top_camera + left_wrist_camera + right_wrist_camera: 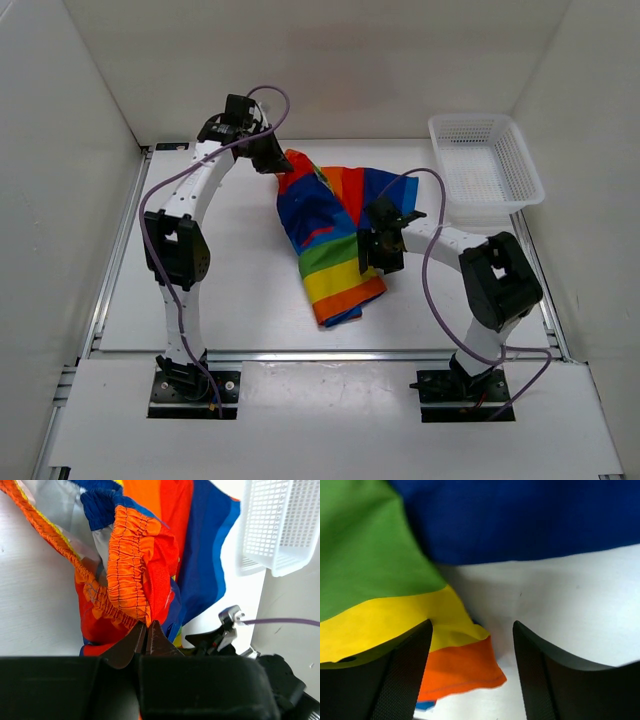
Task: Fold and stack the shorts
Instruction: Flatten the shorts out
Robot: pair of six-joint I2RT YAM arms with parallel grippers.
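The orange waistband is bunched in my left gripper, so it should put the waistband down and take its blue part (96, 509) before it spreads the shorts flat.
The rainbow-striped shorts (335, 235) lie crumpled in the middle of the table, their striped leg end pointing to the near edge. My left gripper (270, 157) is at their far left corner. In the left wrist view it (146, 628) is shut on the gathered orange waistband (131, 565), which bunches just above the tips. My right gripper (378, 250) hangs at the right edge of the shorts. In the right wrist view it (472, 650) is open, with the orange and yellow hem corner (462, 667) lying between its fingers (407, 672) on the white table.
A white plastic mesh basket (485, 165) stands at the back right and shows in the left wrist view (282, 525). White walls enclose the table on three sides. The right arm's purple cable (430, 270) loops beside the shorts.
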